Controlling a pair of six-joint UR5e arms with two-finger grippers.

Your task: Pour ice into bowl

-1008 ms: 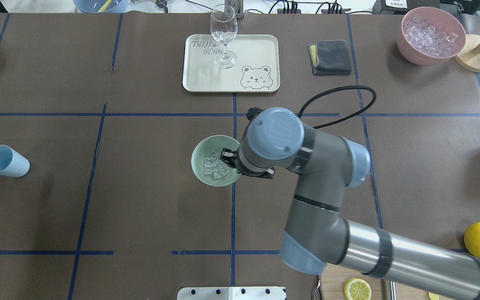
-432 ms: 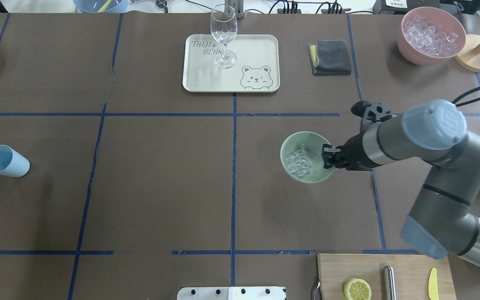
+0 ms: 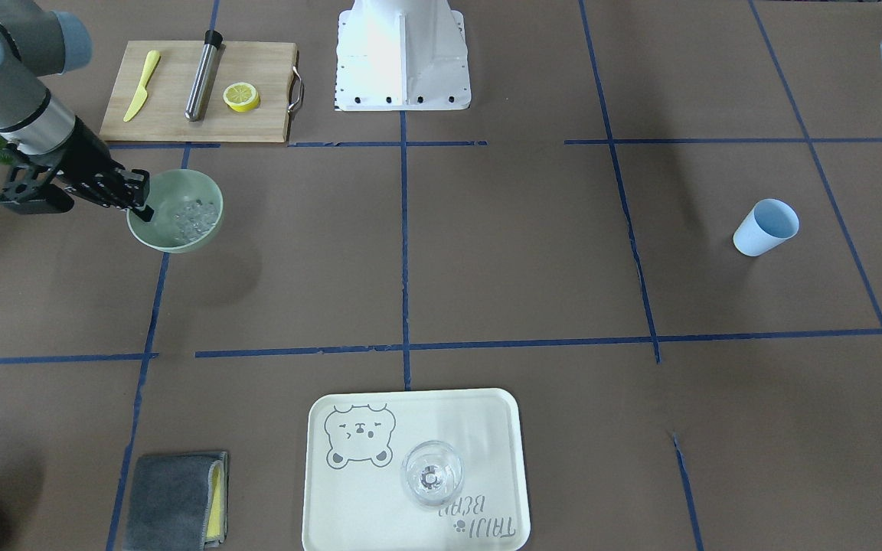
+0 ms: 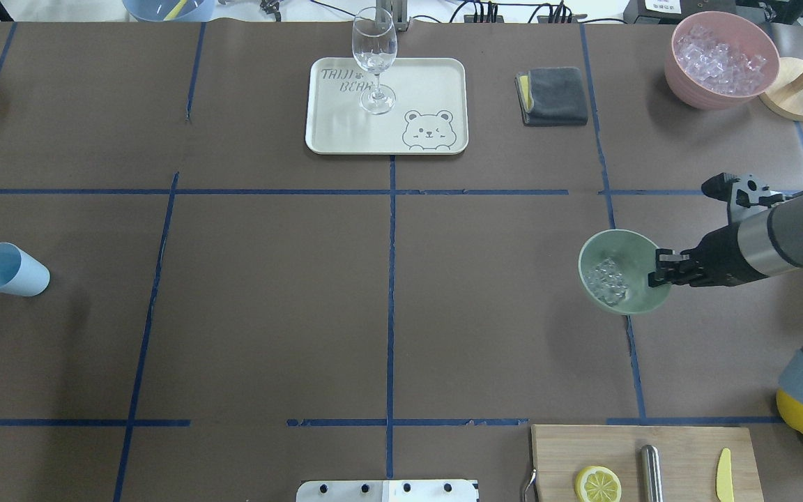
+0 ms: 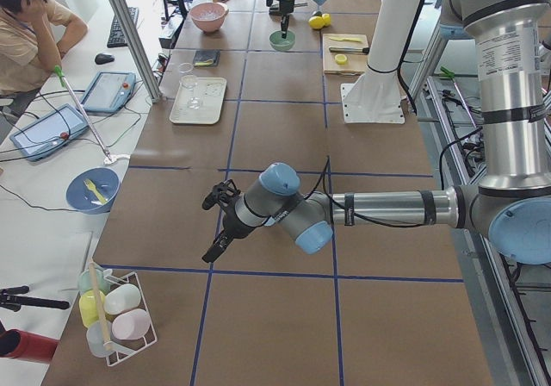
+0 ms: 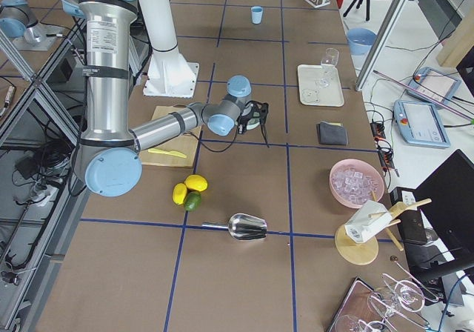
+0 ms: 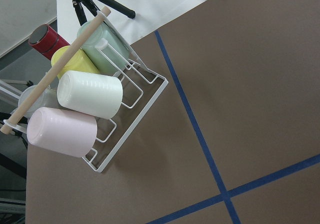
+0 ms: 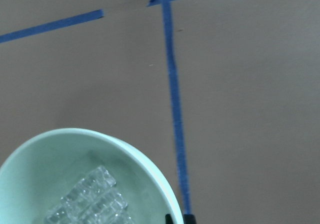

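My right gripper is to handle the mint-green bowl, now held above the table. It will set the bowl down on the bare table (image 3: 75,226) between the avocado and the blue tape line.
My right gripper (image 4: 659,269) is shut on the near rim of the mint-green bowl (image 4: 623,240) and holds it above the right part of the table; its shadow falls off to one side. Clear ice (image 4: 607,280) cubes lie inside, on the side away from the fingers. The front view shows the same grip (image 3: 142,207) on the bowl (image 3: 179,242) with ice (image 3: 190,217). The right wrist view looks down into the bowl (image 8: 55,154) onto the ice (image 8: 90,200). My left gripper (image 5: 212,252) shows only in the left side view, low over the table's left end; I cannot tell its state.
A pink container (image 4: 722,59) of ice stands at the far right. A cutting board (image 4: 680,460) with a lemon half, lemons (image 4: 802,416), a grey cloth (image 4: 553,95), a tray (image 4: 436,77) bearing a glass (image 4: 374,59), an upright blue cup (image 4: 10,270) and a scoop (image 6: 246,227) are around.
My right arm has swung the bowl with the ice from the table's middle far to the right, still gripping its rim. The arm now reaches in from the right edge.
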